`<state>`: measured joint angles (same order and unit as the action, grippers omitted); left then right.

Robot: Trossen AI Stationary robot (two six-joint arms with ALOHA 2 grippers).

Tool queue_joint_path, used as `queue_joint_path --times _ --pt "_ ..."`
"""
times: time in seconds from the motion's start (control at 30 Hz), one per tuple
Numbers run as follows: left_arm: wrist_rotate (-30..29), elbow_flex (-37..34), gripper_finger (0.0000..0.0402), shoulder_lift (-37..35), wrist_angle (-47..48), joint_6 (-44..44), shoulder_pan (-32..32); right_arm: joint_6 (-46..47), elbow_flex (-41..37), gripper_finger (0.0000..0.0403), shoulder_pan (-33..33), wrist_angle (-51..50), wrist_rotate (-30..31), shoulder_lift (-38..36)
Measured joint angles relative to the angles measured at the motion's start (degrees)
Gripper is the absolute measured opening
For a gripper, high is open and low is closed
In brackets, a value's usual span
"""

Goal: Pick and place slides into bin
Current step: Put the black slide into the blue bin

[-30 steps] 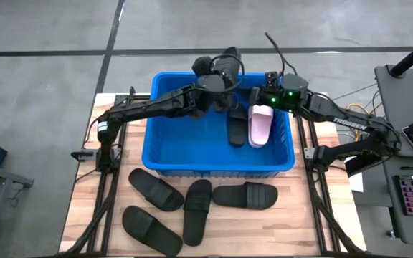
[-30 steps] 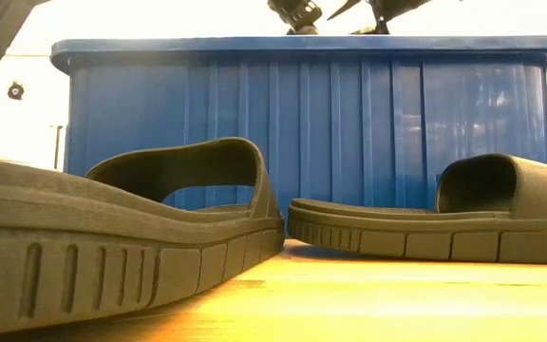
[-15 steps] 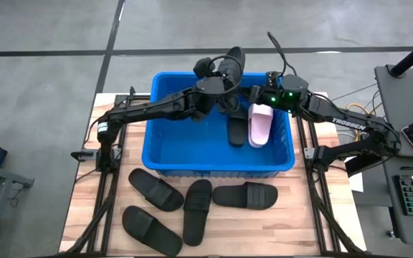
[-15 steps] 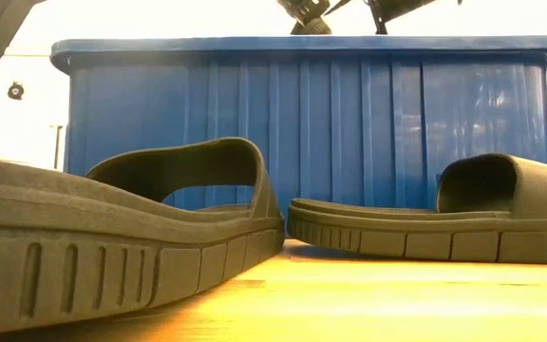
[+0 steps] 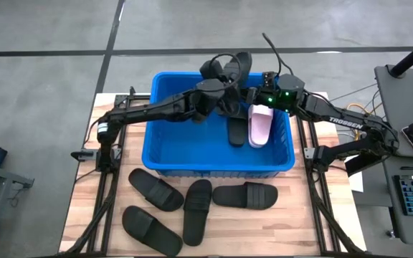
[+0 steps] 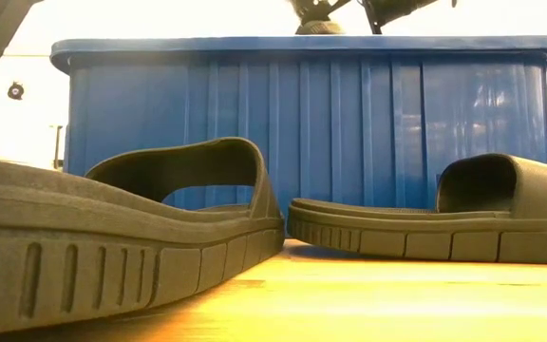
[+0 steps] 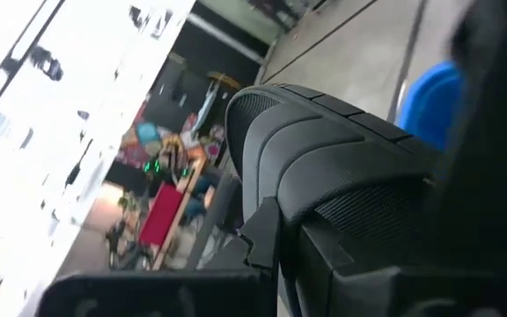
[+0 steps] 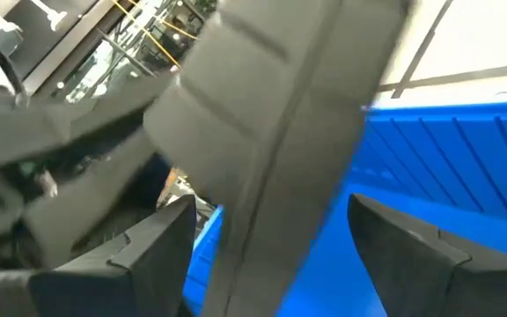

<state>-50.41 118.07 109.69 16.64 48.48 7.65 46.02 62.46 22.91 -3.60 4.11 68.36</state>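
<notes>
The black slide in my left gripper slants over the bin's far rim, so my right gripper will hold it steady while my left gripper re-grips the slide's strap (image 7: 299,157).
My left gripper (image 5: 217,80) is shut on a black slide (image 5: 235,66), held above the far rim of the blue bin (image 5: 165,147). In the left wrist view that slide (image 7: 324,150) fills only the middle of the picture, with the room showing at left and above. My right gripper (image 5: 254,90) is open. Its two fingers (image 8: 161,246) stand on either side of the same slide (image 8: 271,132), with blue showing in both gaps. A black slide (image 5: 236,130) and a pale pink slide (image 5: 261,125) lie in the bin's right part. My left gripper is shut on the black slide, coming at it about level from the table's left side. The slide and the gripper's own body hide the place of contact, so I cannot tell which part it has. The slide is lifted clear, tilted, over the bin's far rim (image 5: 214,74).
Several black slides (image 5: 196,208) lie on the wooden table between the bin and the near edge. Two of them (image 6: 112,237) (image 6: 444,218) stand close before the low camera, with the bin's near wall (image 6: 302,123) behind. Both arms cross above the bin's far half.
The held black slide has turned a little in my left gripper, its far end swinging toward the table's right edge. It stays clear of the bin. The slides in the bin and on the table have kept still.
</notes>
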Motion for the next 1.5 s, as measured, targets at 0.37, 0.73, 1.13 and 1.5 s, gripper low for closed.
queue_joint_path --times 0.37,0.73,1.13,1.5 --pt "1.94 -0.32 0.0000 0.00 0.05 0.64 -0.14 -0.86 0.00 0.0211 1.12 0.00 -2.67 0.00" --pt "3.42 -0.32 0.0000 0.00 -0.11 2.94 -0.21 -3.42 0.00 0.0077 2.18 -0.42 -3.52 0.04" --pt "9.04 -0.38 0.0115 -5.96 8.26 -9.24 0.28 -5.34 0.17 0.0076 6.46 -4.28 -12.13 -1.18" --pt "14.11 -0.36 0.0198 -13.21 17.38 -12.23 0.10 -4.86 -1.03 0.0074 10.53 -3.15 -21.01 -1.77"
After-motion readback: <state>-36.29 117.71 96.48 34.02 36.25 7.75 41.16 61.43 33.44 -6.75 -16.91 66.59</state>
